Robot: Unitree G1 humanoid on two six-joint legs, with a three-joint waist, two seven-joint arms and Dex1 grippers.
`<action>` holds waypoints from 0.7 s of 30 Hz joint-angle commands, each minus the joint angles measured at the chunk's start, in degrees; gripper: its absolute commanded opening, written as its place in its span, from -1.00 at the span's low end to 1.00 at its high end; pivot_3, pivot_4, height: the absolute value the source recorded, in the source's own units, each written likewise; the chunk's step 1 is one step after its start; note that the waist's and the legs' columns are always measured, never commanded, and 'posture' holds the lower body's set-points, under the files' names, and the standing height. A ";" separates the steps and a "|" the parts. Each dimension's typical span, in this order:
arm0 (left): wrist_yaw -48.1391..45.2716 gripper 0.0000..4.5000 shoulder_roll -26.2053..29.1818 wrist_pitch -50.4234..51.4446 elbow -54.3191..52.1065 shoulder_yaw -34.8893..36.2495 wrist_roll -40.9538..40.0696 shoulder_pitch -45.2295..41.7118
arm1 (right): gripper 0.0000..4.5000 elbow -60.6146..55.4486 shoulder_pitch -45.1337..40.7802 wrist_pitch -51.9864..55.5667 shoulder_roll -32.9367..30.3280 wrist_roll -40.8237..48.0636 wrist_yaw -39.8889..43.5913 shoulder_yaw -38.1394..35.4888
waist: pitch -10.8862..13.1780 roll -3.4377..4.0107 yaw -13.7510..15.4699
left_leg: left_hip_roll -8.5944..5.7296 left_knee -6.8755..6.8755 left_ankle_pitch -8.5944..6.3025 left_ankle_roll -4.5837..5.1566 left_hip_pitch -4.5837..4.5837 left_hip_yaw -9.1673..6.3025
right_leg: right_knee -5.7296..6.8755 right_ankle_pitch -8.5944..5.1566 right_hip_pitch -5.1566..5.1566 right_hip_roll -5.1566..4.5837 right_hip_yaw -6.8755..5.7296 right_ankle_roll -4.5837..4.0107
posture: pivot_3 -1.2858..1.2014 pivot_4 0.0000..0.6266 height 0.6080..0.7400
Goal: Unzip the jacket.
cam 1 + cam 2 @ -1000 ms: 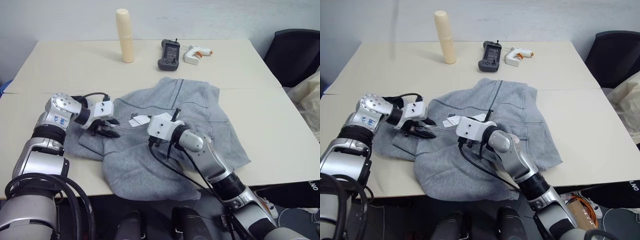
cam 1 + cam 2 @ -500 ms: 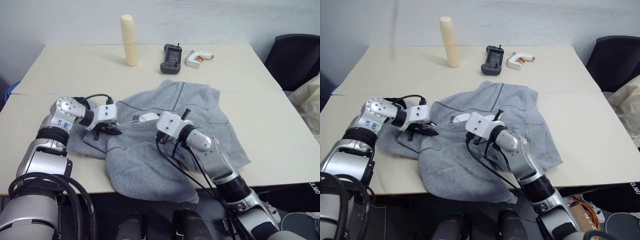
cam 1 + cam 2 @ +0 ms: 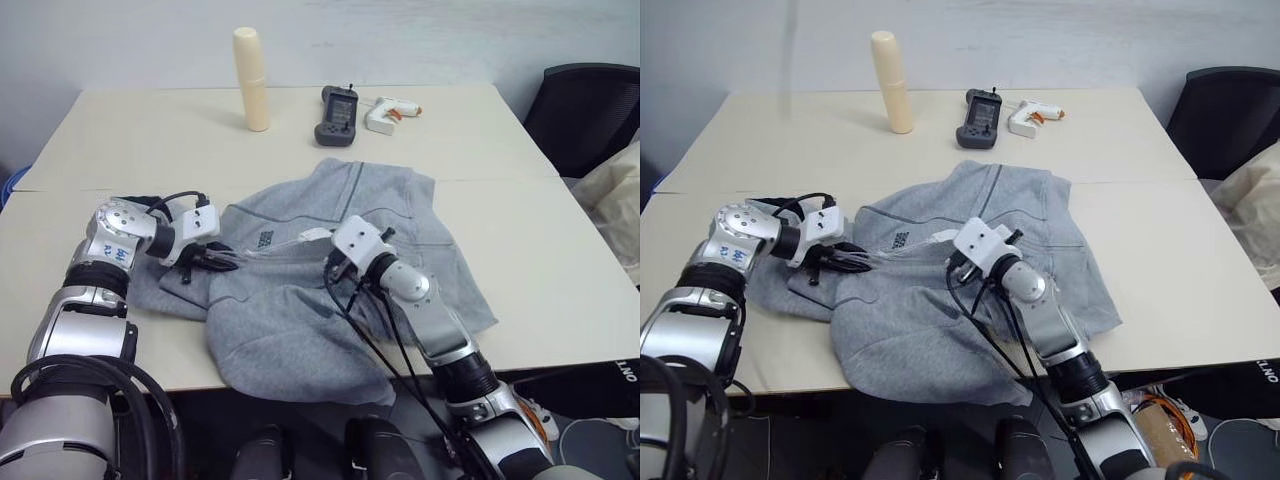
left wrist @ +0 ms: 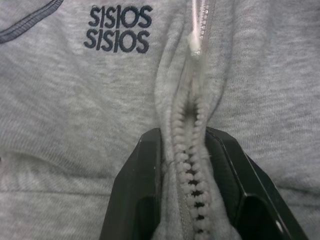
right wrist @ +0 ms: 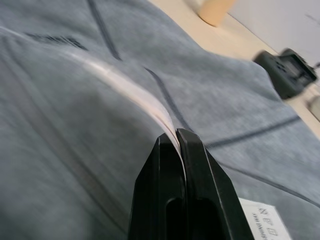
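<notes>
The right gripper should release the whitish paper tags above the table [image 3: 464, 230] by the jacket's edge facing the black chair.
The light-grey fleece jacket [image 3: 300, 310] lies crumpled on the near part of the table, its dark chest logo [image 4: 118, 28] facing up. My left gripper [image 4: 184, 134] is shut on a fold of the jacket, with the zip's white teeth [image 4: 189, 165] running between its black fingers. A pale zip pull [image 4: 194, 44] sits just beyond them. My right gripper [image 5: 176, 133] is further right on the jacket, shut on thin whitish paper tags [image 5: 125, 82] stretched taut over the fleece. A white hang tag [image 5: 260, 216] lies beside it.
At the back of the table [image 3: 150, 130] stand a cream cylinder [image 3: 250, 78], a black handheld device [image 3: 337, 112] and a white glue gun [image 3: 390, 110]. A black chair [image 3: 585, 105] and a beige cloth bundle [image 3: 620, 205] are off the right side.
My right gripper has moved right, away from the left one, keeping its hold on the paper tags. The left gripper has closed a little and stays on the zip fold.
</notes>
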 commanded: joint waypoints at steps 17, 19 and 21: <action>1.58 -0.42 1.49 1.23 -0.69 -0.10 2.39 4.86 | -1.00 7.85 -0.70 -3.69 -30.80 7.35 -1.44 -29.14 | 0.02 0.07 -0.28 | 0.02 -0.18 -0.01 -0.02 0.13 0.15 | -0.09 -0.02 0.05 -0.01 0.05 -0.04 | 0.03 -0.52 1.00; 1.69 -0.42 1.45 1.30 -0.65 -0.06 2.41 4.79 | -1.00 10.12 -0.79 -4.21 -33.79 8.52 -0.62 -31.03 | 0.00 0.12 -0.29 | 0.02 -0.25 0.00 -0.02 0.19 0.20 | -0.09 -0.03 0.05 -0.01 0.05 -0.04 | 0.03 -0.52 1.00; 1.74 -0.42 1.48 1.32 -0.61 0.02 2.35 4.73 | -1.00 12.53 -1.14 -4.60 -36.44 9.84 0.36 -32.82 | -0.01 0.16 -0.29 | 0.02 -0.32 0.00 -0.02 0.25 0.27 | -0.13 -0.03 0.05 -0.01 0.05 -0.03 | 0.03 -0.52 1.00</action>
